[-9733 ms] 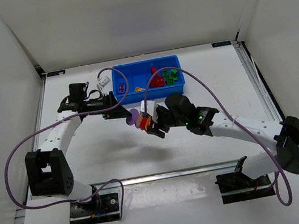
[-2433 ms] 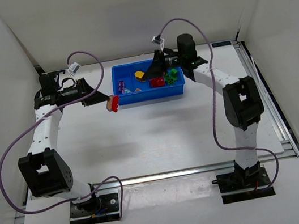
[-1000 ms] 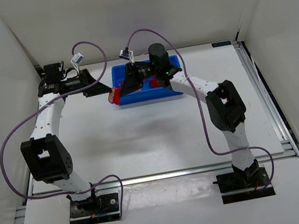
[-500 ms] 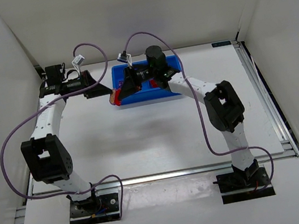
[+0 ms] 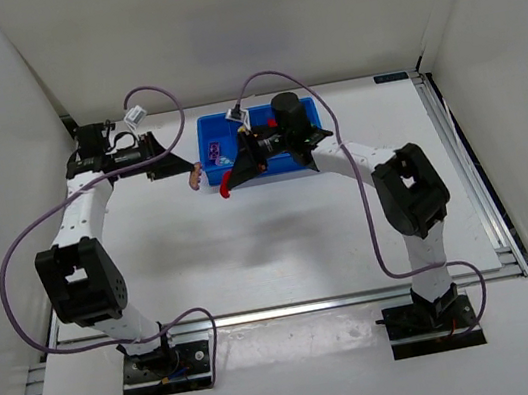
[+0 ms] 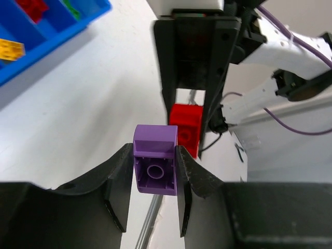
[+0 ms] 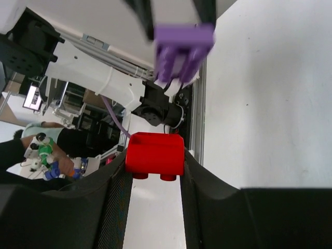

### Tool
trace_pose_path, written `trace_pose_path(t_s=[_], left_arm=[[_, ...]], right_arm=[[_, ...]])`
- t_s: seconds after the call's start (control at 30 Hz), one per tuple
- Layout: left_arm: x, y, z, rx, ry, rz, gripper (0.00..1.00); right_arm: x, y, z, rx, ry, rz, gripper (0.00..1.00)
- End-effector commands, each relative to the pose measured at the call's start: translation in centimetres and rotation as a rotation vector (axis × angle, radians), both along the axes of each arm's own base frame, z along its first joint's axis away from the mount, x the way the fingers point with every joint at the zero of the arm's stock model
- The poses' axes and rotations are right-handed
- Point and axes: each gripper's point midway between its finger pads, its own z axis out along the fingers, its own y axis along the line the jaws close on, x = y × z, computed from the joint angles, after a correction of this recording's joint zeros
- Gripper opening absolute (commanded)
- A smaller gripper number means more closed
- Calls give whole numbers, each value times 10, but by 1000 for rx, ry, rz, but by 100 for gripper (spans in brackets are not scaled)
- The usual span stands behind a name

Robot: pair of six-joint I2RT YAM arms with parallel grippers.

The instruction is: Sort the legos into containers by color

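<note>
The purple lego, held in the air beside the tray, will be let go by my left gripper next to the small purple lego in the blue tray (image 5: pixel 225 148).
My left gripper (image 5: pixel 196 175) is shut on a purple lego (image 6: pixel 155 166), held in the air just left of the blue tray (image 5: pixel 207 134). Close to the right of it, my right gripper (image 5: pixel 229 185) is shut on a red lego (image 7: pixel 155 154), a small gap away from the purple one. In the right wrist view the purple lego (image 7: pixel 182 47) hangs above the red one. In the left wrist view the red lego (image 6: pixel 185 129) sits behind the purple one, between the right gripper's black fingers (image 6: pixel 167 78). The tray's containers (image 6: pixel 57 36) hold yellow (image 6: pixel 10 49), red and green legos.
A small purple lego (image 5: pixel 215 150) lies in the tray's left compartment. The right arm (image 5: pixel 337 150) stretches across the tray and hides most of it. Purple cables loop over both arms. White walls stand close on the left, the back and the right.
The right gripper has shut on the red lego and drawn back toward the front right with it, away from the left gripper, which still holds the purple lego in nearly the same spot.
</note>
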Motion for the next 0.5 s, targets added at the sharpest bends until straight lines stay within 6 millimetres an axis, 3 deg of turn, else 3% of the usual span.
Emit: trace_pose_path(t_s=[0.0,0.3,0.43,0.47], left_arm=[[9,16,17,16,-78,48,13],[25,23,1,94,-85,116,13],[53,27,-22,283,-93,269,10],[60,20,-23,299,-122,279,10]], right_arm=[[-7,-21,22,44,-89,13,17],[-4,-51,13,-6,-114,-34,16],[10,-78,10,-50,-144,-122,16],[13,-83,7,-58,-170,-144,16]])
